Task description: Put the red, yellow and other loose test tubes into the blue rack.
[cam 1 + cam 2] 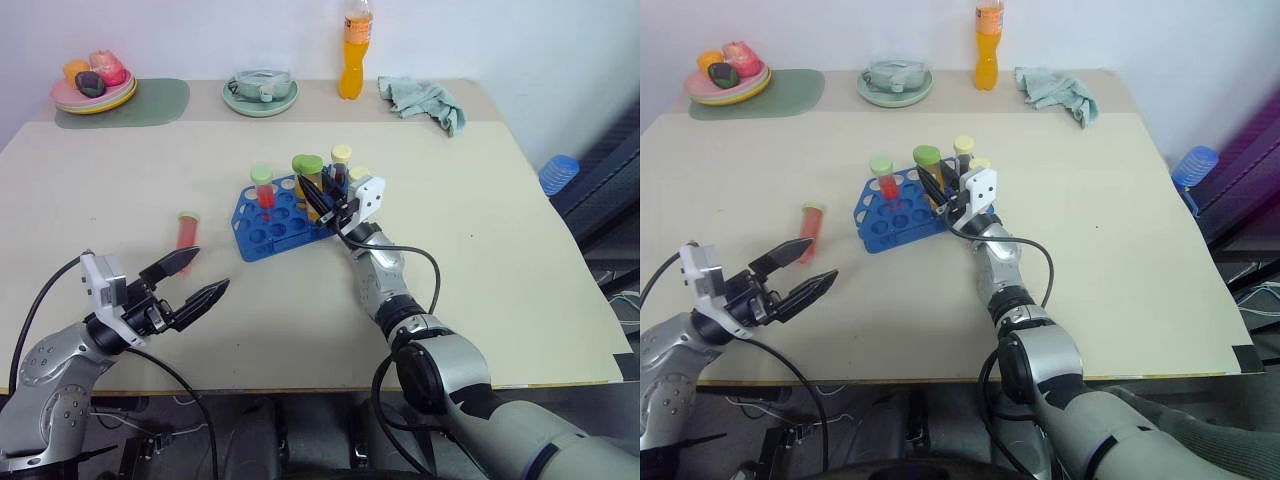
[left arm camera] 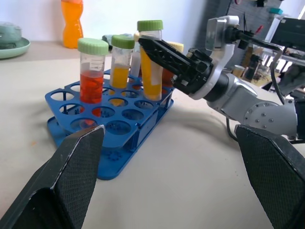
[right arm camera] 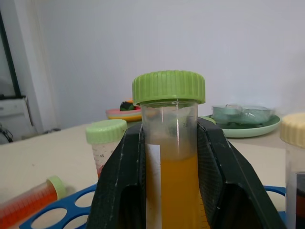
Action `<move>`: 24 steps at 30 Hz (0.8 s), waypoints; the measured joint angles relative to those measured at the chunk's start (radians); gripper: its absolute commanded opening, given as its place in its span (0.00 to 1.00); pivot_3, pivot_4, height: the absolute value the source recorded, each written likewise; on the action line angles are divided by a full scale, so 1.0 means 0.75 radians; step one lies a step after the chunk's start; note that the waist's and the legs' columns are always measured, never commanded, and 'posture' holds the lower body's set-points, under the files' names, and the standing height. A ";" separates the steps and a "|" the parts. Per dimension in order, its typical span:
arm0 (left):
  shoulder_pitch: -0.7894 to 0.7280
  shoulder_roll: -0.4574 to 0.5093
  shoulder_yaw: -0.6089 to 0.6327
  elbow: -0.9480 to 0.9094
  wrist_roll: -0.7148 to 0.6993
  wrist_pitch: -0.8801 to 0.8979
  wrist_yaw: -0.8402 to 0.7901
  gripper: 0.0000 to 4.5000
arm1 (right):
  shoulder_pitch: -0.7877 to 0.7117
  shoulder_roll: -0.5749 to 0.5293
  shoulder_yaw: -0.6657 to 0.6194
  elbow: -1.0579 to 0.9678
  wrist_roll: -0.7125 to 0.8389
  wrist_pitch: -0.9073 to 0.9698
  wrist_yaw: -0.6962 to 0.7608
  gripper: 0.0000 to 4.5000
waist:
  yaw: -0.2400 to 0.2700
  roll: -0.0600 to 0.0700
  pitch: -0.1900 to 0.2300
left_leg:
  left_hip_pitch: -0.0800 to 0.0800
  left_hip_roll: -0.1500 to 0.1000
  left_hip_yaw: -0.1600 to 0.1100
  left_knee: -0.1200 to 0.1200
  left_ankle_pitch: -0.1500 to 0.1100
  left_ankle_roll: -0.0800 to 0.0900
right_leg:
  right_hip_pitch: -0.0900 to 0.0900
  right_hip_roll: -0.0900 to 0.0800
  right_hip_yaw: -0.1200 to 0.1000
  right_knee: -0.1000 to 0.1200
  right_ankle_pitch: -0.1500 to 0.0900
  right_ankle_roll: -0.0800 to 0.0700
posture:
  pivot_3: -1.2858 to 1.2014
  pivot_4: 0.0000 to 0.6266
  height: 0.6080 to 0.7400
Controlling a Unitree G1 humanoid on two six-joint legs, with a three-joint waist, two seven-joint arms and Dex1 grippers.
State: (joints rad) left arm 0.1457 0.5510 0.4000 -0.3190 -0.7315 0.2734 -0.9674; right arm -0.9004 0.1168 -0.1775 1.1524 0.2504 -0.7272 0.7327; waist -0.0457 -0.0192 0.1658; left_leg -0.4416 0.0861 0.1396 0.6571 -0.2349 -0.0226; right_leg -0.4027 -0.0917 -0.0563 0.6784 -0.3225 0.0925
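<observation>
Next, I close my left gripper on the loose red tube that is lying beside the blue rack, taking it just below the green cap (image 1: 188,226).
The blue rack (image 1: 262,228) stands mid-table and holds a green-capped red tube (image 1: 264,190), a green-capped yellow one (image 2: 123,62) and pale-capped tubes (image 1: 342,155). My right gripper (image 1: 311,190) is shut on a green-capped yellow tube (image 3: 169,138), held upright over the rack's right side with its lower end down at the holes (image 2: 152,95). How deep it sits I cannot tell. A loose red tube (image 1: 187,230) lies on the table left of the rack. My left gripper (image 1: 208,271) hovers open near the front left, empty, just short of that loose tube.
Along the far edge stand an orange drink bottle (image 1: 354,50), a crumpled green cloth (image 1: 425,100), a green plate with a bowl (image 1: 260,90) and a plate of fruit (image 1: 93,85) on a green mat. A blue object (image 1: 558,172) sits off the table's right side.
</observation>
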 measured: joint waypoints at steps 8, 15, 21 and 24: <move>-0.017 -0.001 -0.002 0.000 0.000 0.000 0.020 1.00 | 0.022 -0.002 -0.017 0.000 0.009 0.000 0.040 0.99 | -0.003 0.000 0.000 | 0.000 0.000 0.000 0.000 0.000 -0.001 | 0.000 0.000 0.000 0.001 0.000 0.000 | 0.52 0.24 1.00; -0.072 -0.013 -0.002 0.001 0.001 -0.006 0.072 1.00 | 0.059 -0.021 0.010 -0.038 -0.003 -0.033 0.090 0.99 | -0.005 0.000 0.000 | 0.001 0.000 0.000 0.000 0.000 -0.001 | 0.000 0.000 0.000 0.002 0.000 0.000 | 0.52 0.24 1.00; -0.140 -0.025 -0.001 0.007 -0.001 -0.003 0.140 1.00 | 0.123 -0.046 0.066 -0.175 -0.009 -0.024 0.170 0.99 | -0.003 0.000 0.000 | 0.000 0.000 0.000 0.000 0.000 -0.001 | 0.000 0.000 0.000 0.002 0.000 0.000 | 0.52 0.24 1.00; -0.174 -0.037 -0.002 0.041 0.037 -0.012 0.212 1.00 | 0.213 -0.082 0.110 -0.321 -0.006 0.010 0.230 0.99 | 0.001 0.000 0.000 | 0.000 0.000 0.000 0.000 0.000 -0.001 | 0.000 0.000 0.000 0.002 0.000 0.000 | 0.52 0.24 1.00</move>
State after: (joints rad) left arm 0.0155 0.5230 0.3988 -0.2881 -0.7037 0.2643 -0.8086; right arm -0.7407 0.0550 -0.0953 0.9119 0.2458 -0.7199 0.9053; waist -0.0453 -0.0192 0.1659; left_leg -0.4412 0.0861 0.1395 0.6572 -0.2346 -0.0230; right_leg -0.4029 -0.0916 -0.0562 0.6797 -0.3225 0.0925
